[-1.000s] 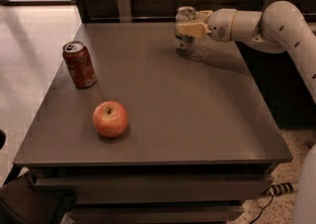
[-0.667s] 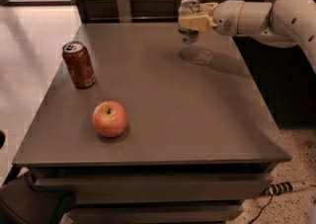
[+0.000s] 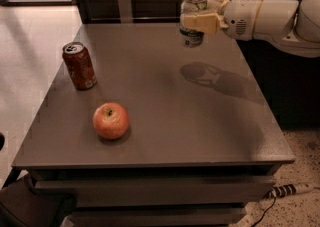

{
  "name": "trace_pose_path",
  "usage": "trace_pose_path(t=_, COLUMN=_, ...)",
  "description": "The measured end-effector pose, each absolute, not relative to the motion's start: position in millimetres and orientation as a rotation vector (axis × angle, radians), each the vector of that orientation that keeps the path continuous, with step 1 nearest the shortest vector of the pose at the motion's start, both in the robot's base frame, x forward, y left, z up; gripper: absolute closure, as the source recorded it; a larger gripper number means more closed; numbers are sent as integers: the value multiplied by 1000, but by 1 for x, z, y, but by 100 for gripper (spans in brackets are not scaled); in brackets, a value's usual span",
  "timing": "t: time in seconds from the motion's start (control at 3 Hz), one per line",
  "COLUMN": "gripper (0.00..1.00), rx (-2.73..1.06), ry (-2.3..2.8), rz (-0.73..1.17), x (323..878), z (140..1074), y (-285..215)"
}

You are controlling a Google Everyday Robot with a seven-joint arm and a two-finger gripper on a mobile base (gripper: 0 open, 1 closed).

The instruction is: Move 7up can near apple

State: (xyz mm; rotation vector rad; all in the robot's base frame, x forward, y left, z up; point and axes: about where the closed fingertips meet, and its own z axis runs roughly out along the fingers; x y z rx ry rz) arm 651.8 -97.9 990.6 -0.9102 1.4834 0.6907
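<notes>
Next, the gripper releases the 7up can upright on the grey table [image 3: 167, 120] next to the apple, on the side toward the robot's arm. The can now hangs above the table's far part.
The 7up can [image 3: 192, 37], white and green with a silver top, hangs upright in the air above the far right part of the grey table [image 3: 165, 116]. My gripper [image 3: 196, 21] comes in from the right and is shut on it around its middle. Its shadow lies on the tabletop below. The red-orange apple [image 3: 111, 120] sits near the table's front left, well apart from the can.
A red-brown soda can [image 3: 79, 66] stands upright at the table's left side, behind the apple. My white arm [image 3: 270, 18] spans the back right. A wooden wall runs behind the table. A power strip [image 3: 290, 190] lies on the floor at lower right.
My gripper has lifted the 7up can off the tabletop and carried it up and slightly right. The apple and the red-brown can have not moved.
</notes>
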Motion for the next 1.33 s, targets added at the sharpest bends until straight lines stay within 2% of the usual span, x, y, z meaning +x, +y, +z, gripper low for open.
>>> trace_pose_path(t=0.67, gripper=100, rx=-900, ry=1522, rz=686, x=570, z=962, y=-63)
trace_pose_path(t=1.33, gripper=100, rx=-1004, ry=1557, rz=741, x=507, z=891, y=-27)
